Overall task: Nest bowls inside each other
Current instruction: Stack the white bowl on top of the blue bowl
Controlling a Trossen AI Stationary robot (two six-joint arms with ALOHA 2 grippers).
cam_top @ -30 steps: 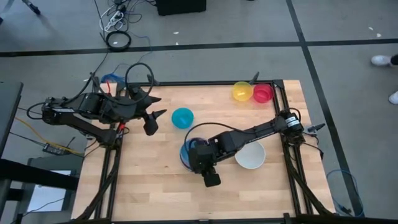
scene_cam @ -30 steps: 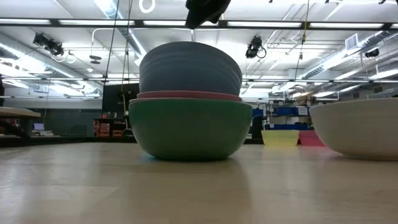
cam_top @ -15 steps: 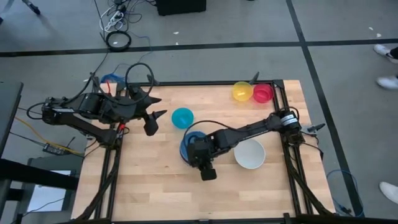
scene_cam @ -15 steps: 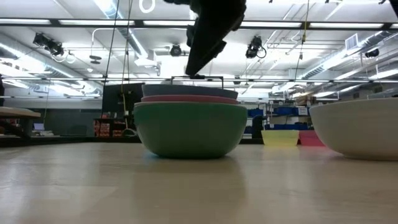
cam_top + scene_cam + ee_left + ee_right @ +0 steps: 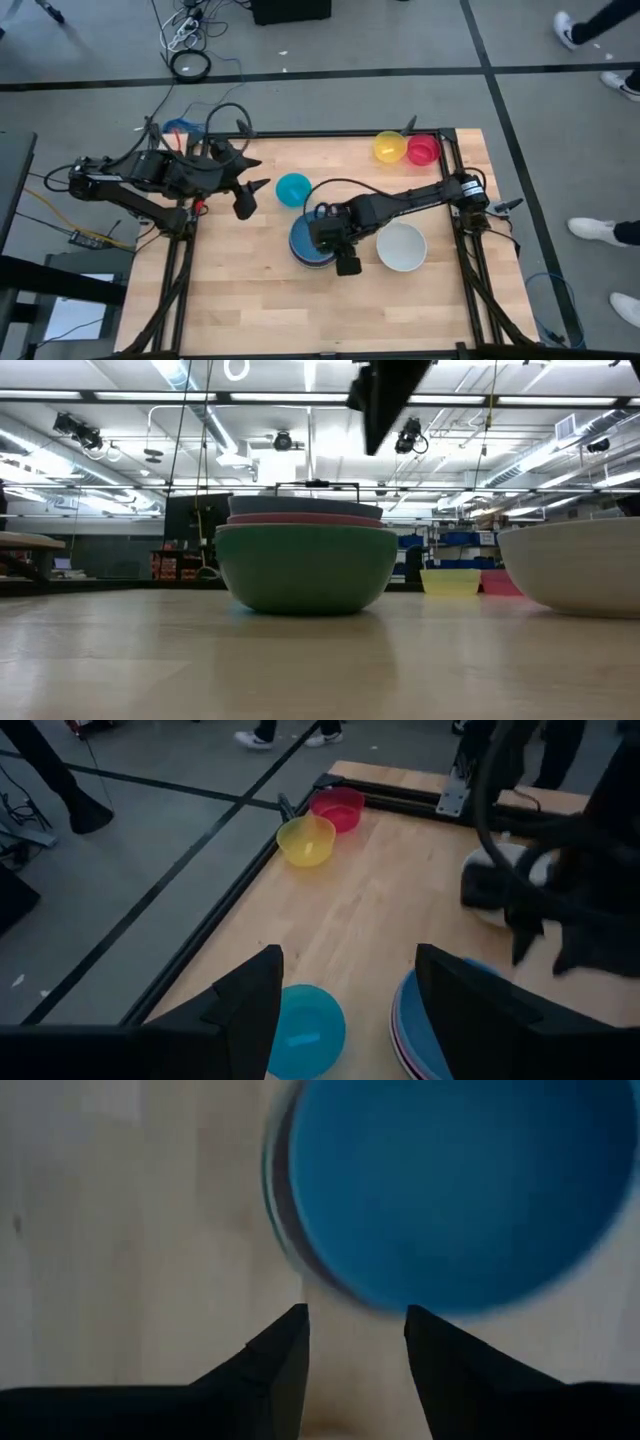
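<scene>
The white bowl will join the stack, so my right gripper will next go to the white bowl's near rim (image 5: 401,270) and close there.
A stack of bowls stands mid-table: a green bowl (image 5: 305,565) at the bottom, a pink bowl (image 5: 305,519) nested in it, and a blue bowl (image 5: 310,240) nested on top. My right gripper (image 5: 338,250) hangs open just above the stack's near right rim, pointing down, and touches nothing. In its wrist view the blue bowl (image 5: 450,1190) lies ahead of its fingertips (image 5: 355,1350). A cyan bowl (image 5: 293,188) sits beyond the stack. A white bowl (image 5: 402,247) rests to the stack's right. My left gripper (image 5: 250,190) waits open above the table's left side.
A yellow bowl (image 5: 389,147) and a red bowl (image 5: 422,150) sit side by side at the far right edge. Bare wood lies along the near edge and at the left. People's feet show on the floor beyond the table's right side.
The blue bowl stood high on the stack a second ago. It has since sunk level into the pink bowl. My right gripper has moved from the near side toward the table's right and far edge and has tipped more steeply downward.
</scene>
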